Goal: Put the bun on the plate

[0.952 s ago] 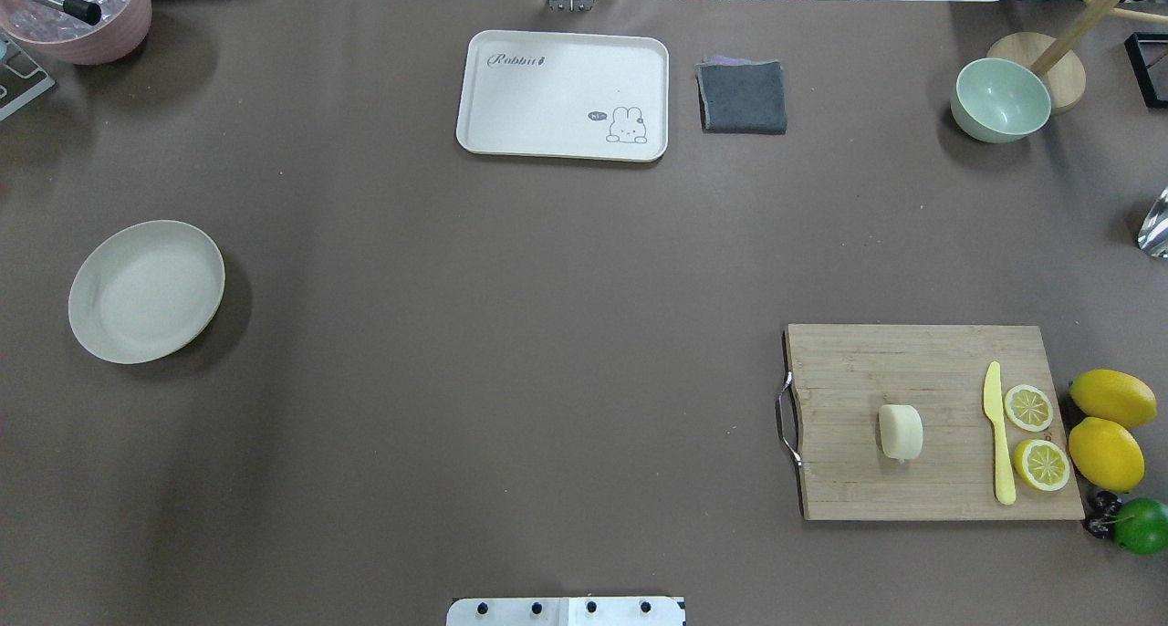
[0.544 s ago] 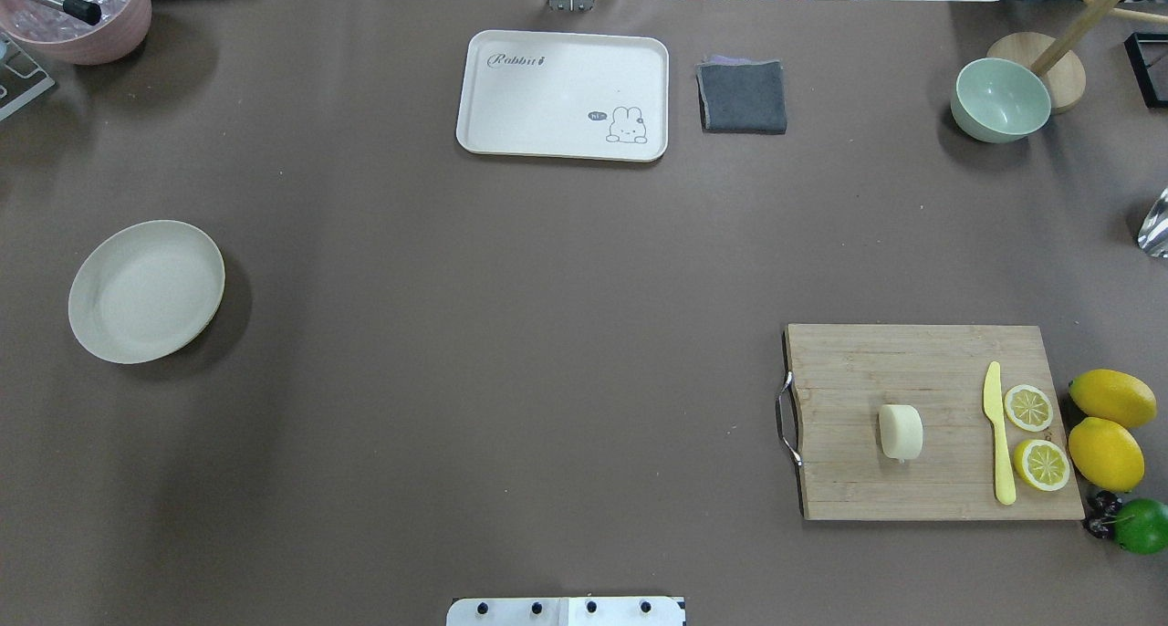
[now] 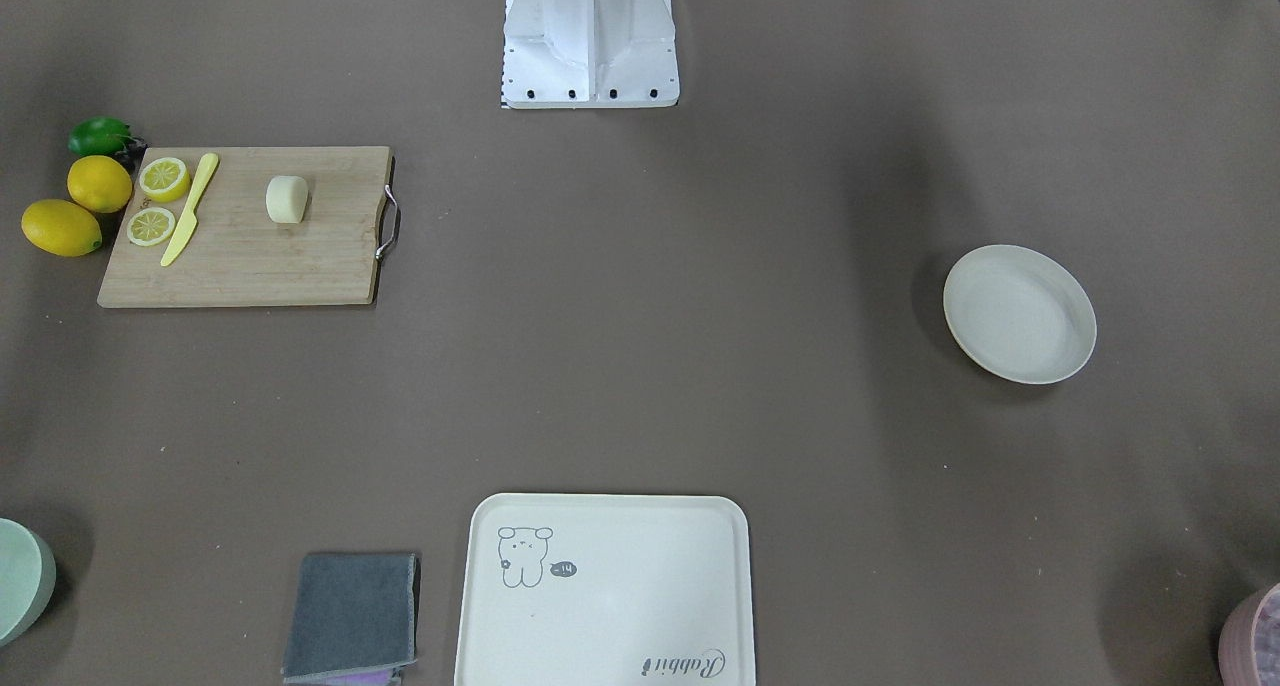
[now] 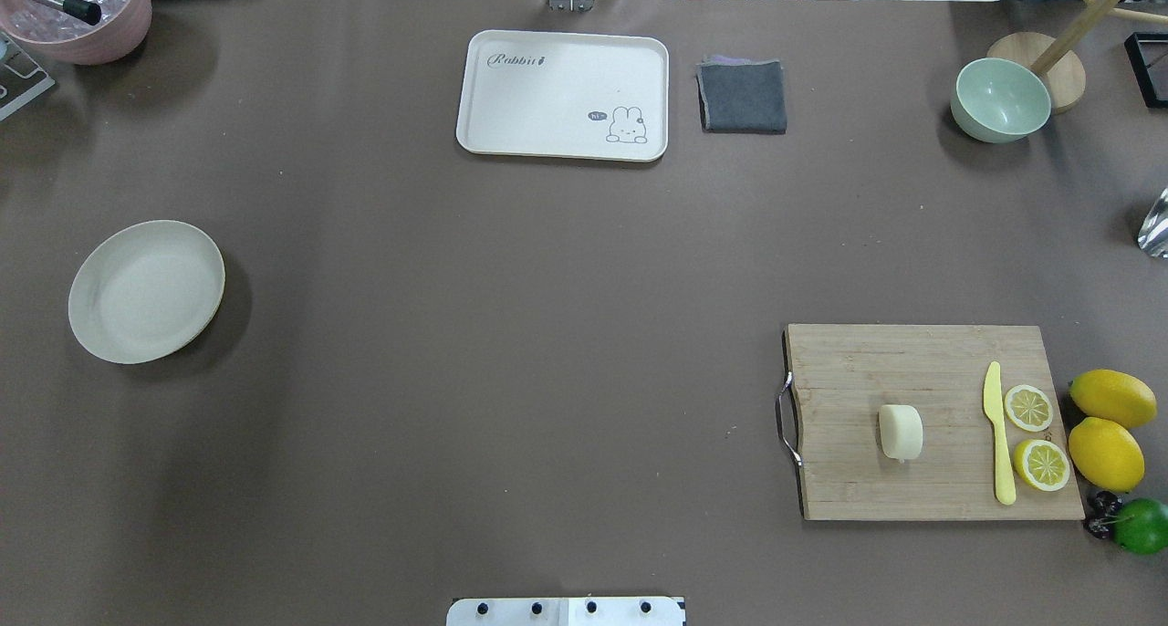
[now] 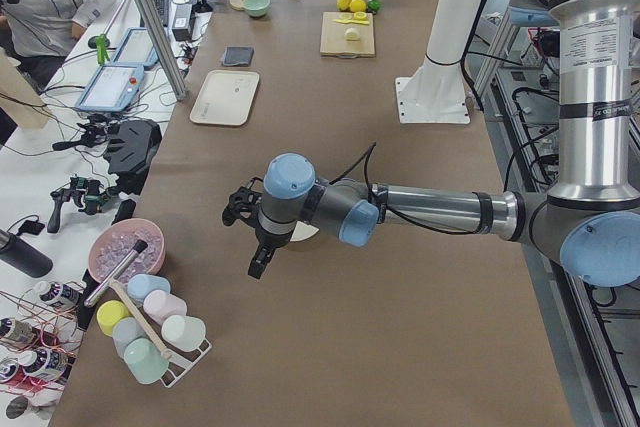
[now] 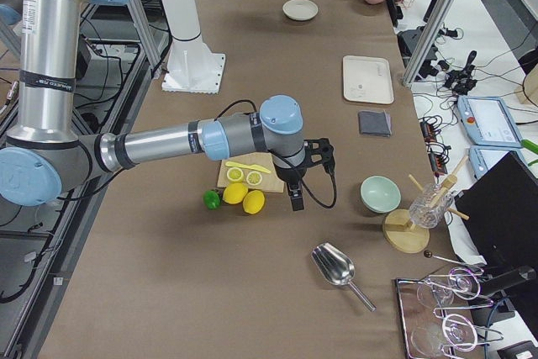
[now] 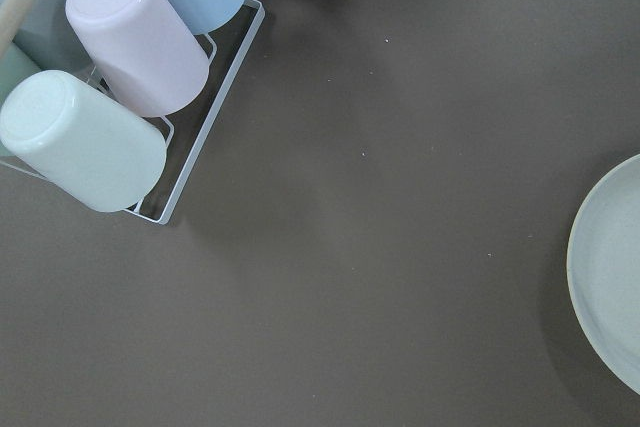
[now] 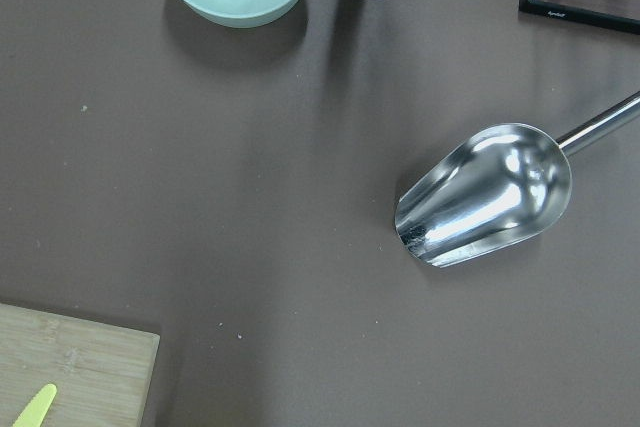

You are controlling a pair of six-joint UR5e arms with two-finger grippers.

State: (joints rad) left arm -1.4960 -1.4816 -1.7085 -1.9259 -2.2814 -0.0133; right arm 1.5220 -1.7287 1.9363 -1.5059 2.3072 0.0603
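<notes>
The robot's left gripper should next move to the plate's rim point(image 3: 1092, 312) point(image 7: 572, 290), on the side farthest from the cutting board, and close there.
The bun point(image 4: 901, 432) is a pale cream rounded piece lying on a wooden cutting board point(image 4: 876, 361) at the near right; it also shows in the front view point(image 3: 287, 199). The plate point(image 4: 146, 291), round and off-white, sits alone at the left, and its rim point(image 7: 610, 277) enters the left wrist view. My left gripper point(image 5: 256, 265) hangs above the table near the plate. My right gripper point(image 6: 296, 199) hovers beyond the board's far end, over bare table. Both show only in the side views, so I cannot tell whether they are open or shut.
On the board lie a yellow knife point(image 4: 999, 434) and two lemon slices point(image 4: 1028, 407); whole lemons point(image 4: 1106, 453) and a lime point(image 4: 1141, 526) sit beside it. A cream tray point(image 4: 563, 94), grey cloth point(image 4: 743, 96) and mint bowl point(image 4: 1000, 99) line the far edge. A metal scoop point(image 8: 487, 194) lies at the right, a cup rack point(image 7: 120, 87) at the left.
</notes>
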